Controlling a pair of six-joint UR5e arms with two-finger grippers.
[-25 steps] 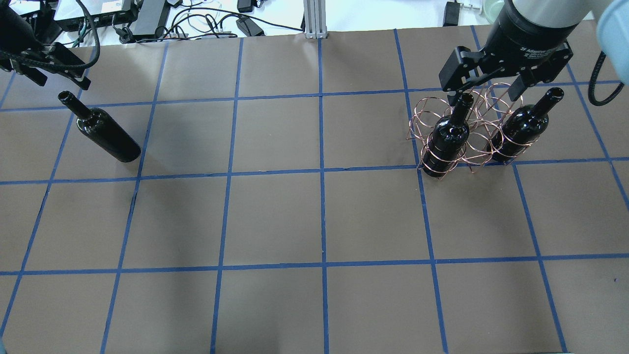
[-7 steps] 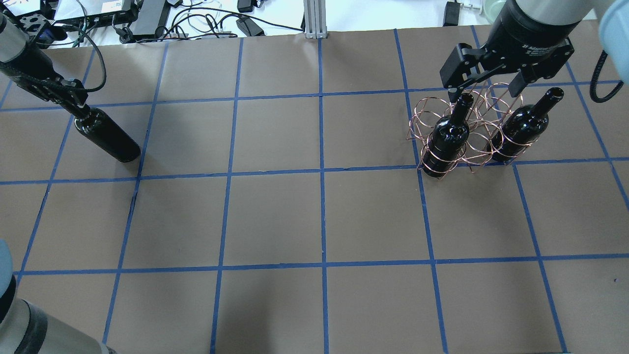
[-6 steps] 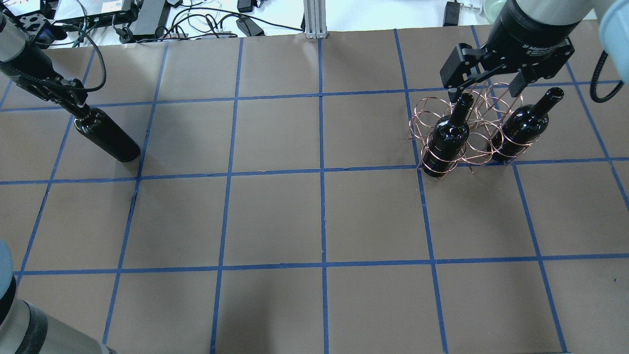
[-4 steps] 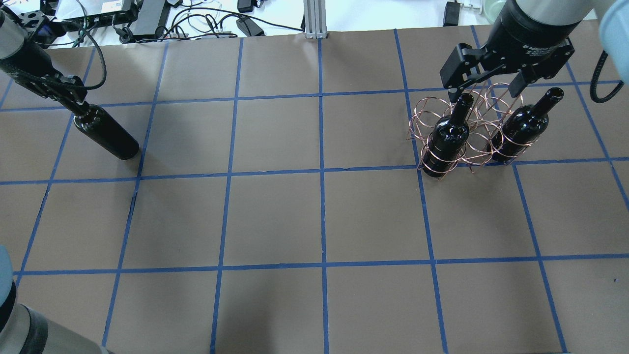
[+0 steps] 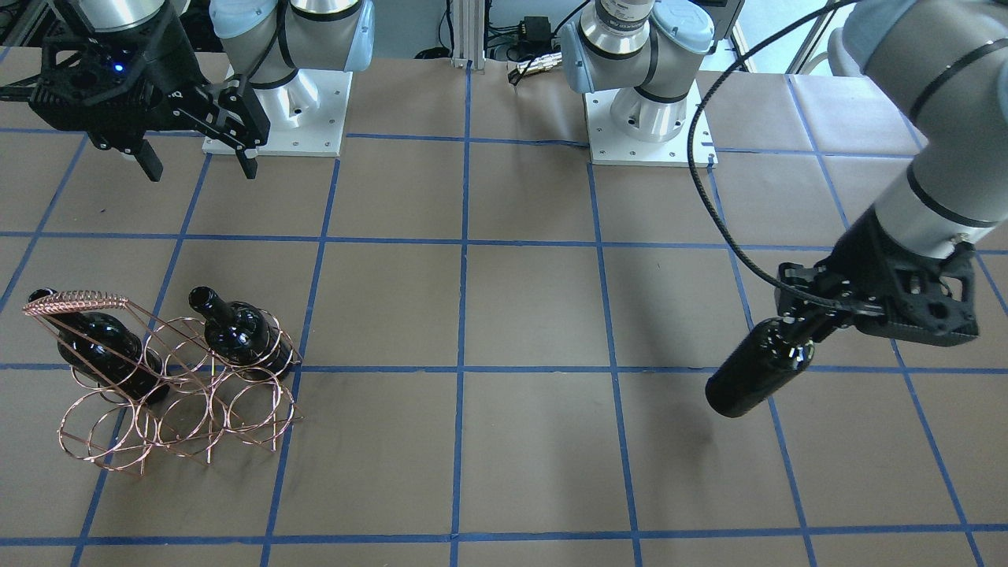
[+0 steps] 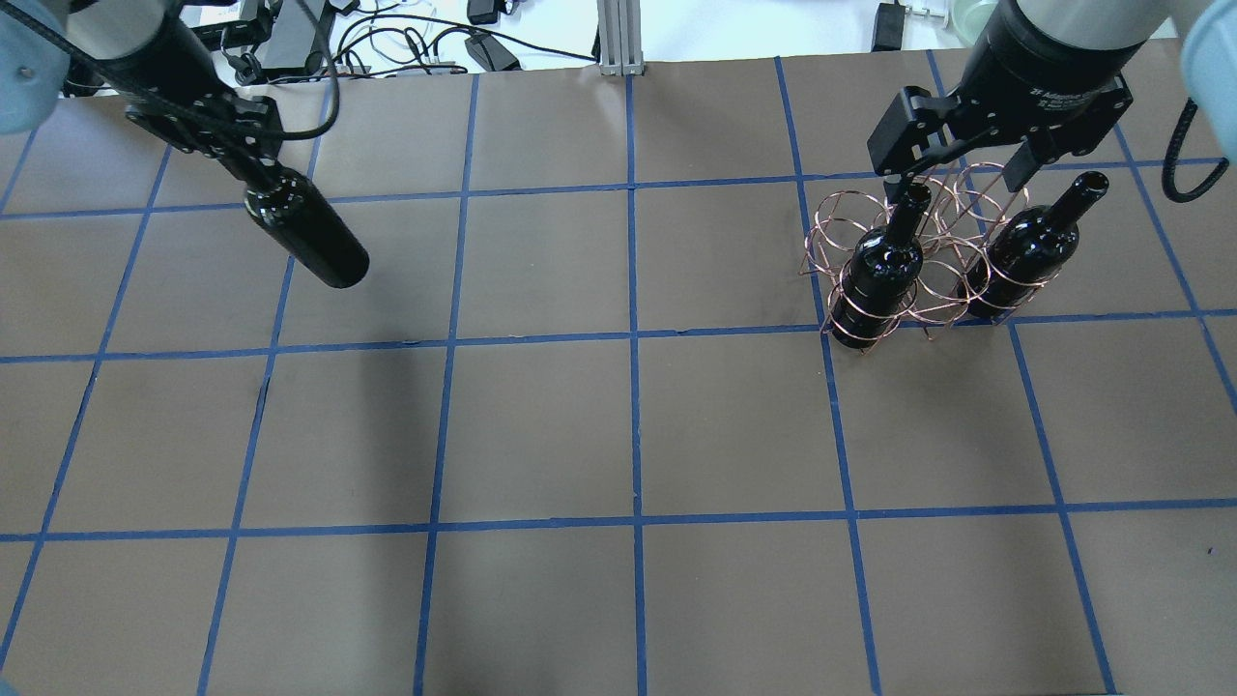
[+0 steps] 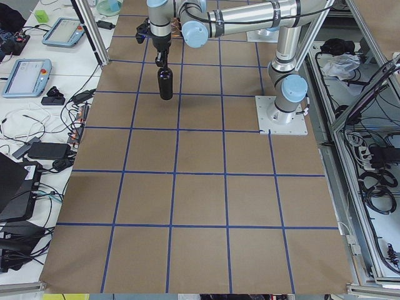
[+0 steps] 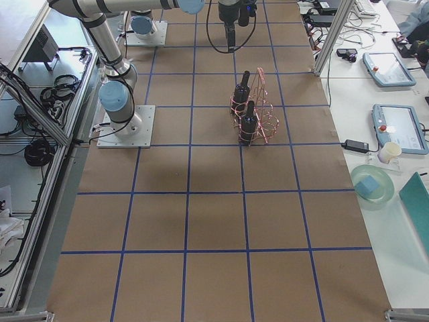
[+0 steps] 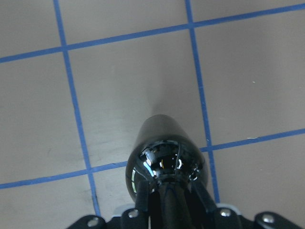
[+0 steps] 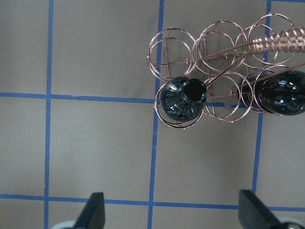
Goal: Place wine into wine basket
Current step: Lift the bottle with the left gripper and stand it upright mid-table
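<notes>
Next, I set the black wine bottle, now held upright off the table, down with my left gripper next to the blue tape line running between the arm bases [image 5: 487, 277].
My left gripper [image 6: 253, 172] is shut on the neck of a black wine bottle [image 6: 309, 234] and holds it upright, off the table, over the far left. The bottle also shows in the front view [image 5: 750, 372] and in the left wrist view [image 9: 164, 155]. The copper wire wine basket [image 5: 79, 301] stands at the far right and holds two more black bottles [image 6: 877, 275] [image 6: 1022, 253]. My right gripper [image 6: 955, 184] is open and empty, above the basket's far side. In its wrist view the basket [image 10: 279, 42] lies ahead of the open fingers [image 10: 95, 209].
The table is brown paper with a blue tape grid [image 6: 633, 338]. Cables and boxes [image 6: 290, 39] lie beyond the far edge. Both arm bases [image 5: 646, 118] stand at the robot's side of the table.
My left gripper closed on the bottle's neck, lifted it off the table and carried it to the right, toward the middle. The right gripper and the basket have not moved.
</notes>
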